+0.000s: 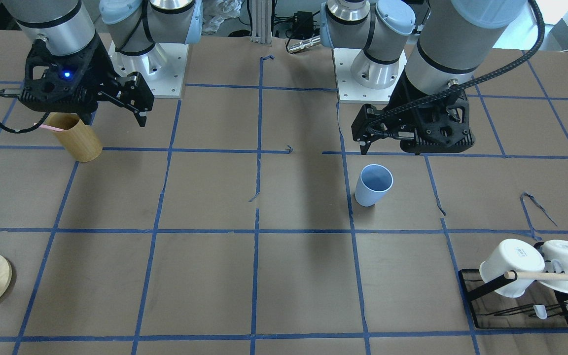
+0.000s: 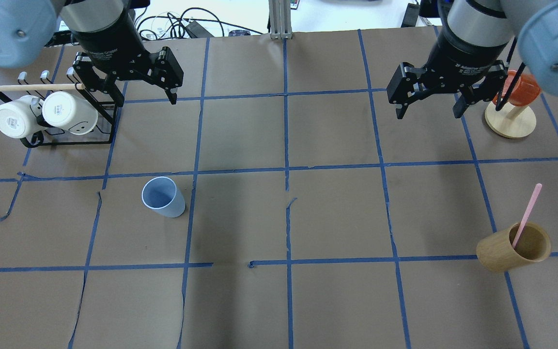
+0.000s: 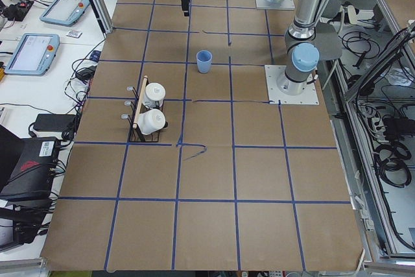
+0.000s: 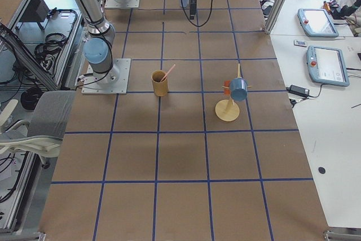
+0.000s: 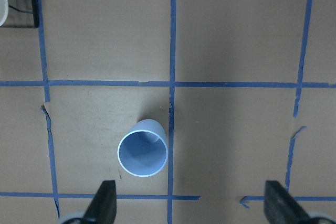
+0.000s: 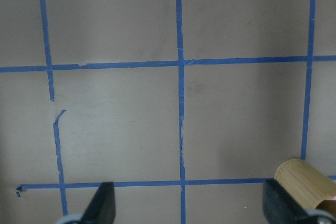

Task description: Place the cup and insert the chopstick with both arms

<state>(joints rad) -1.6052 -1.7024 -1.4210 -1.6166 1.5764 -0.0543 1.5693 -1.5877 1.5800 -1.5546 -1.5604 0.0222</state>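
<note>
Next, the left gripper closes on the rim of the light-blue cup [image 1: 362,174] [image 5: 167,157], on the side of the cup that faces the tan wooden cylinder.
The light-blue cup [image 2: 163,196] stands upright on the brown paper, left of centre; it also shows in the front view [image 1: 373,185] and the left wrist view [image 5: 143,148]. My left gripper [image 2: 144,97] hovers open and empty above and beyond the cup; in its wrist view the cup lies near the left fingertip [image 5: 105,200]. The pale-pink chopstick [image 2: 527,213] leans in a tan wooden cylinder [image 2: 511,249] at the near right. My right gripper [image 2: 428,112] hovers open and empty, well away from the chopstick. The cylinder's edge shows in the right wrist view [image 6: 304,182].
A black rack [image 2: 66,140] with two white mugs [image 2: 68,112] and a wooden rod [image 2: 34,87] stands at the far left, close to my left gripper. A round wooden peg stand [image 2: 510,123] with an orange cup [image 2: 521,89] stands at the far right, beside my right gripper.
</note>
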